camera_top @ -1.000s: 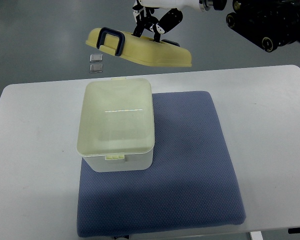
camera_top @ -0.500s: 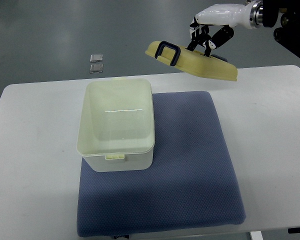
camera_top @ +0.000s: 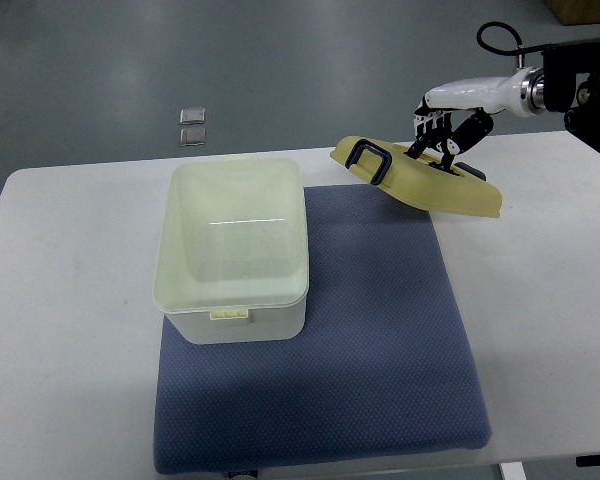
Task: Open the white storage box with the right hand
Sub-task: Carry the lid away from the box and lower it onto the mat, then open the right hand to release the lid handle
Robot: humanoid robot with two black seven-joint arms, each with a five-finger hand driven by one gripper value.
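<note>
The pale yellow lid, now hanging tilted low above the table, will be released by my right gripper on the blue mat's far corner (camera_top: 418, 230), next to the white storage box.
The white storage box (camera_top: 233, 250) stands open on the left part of a blue mat (camera_top: 350, 340), its inside empty. Its pale yellow lid (camera_top: 420, 180) with a dark blue handle (camera_top: 370, 160) hangs tilted over the mat's far right corner, low above the table. My right hand (camera_top: 442, 135) comes in from the upper right edge and is shut on the lid near a second handle. The left arm does not show.
The white table (camera_top: 550, 300) reaches the right and left edges of the picture. Grey floor lies beyond its far edge, with two small metal plates (camera_top: 191, 125) set in it.
My right hand has carried the lid from above the box's far side to the right and downward, close to the table at the mat's far right corner.
</note>
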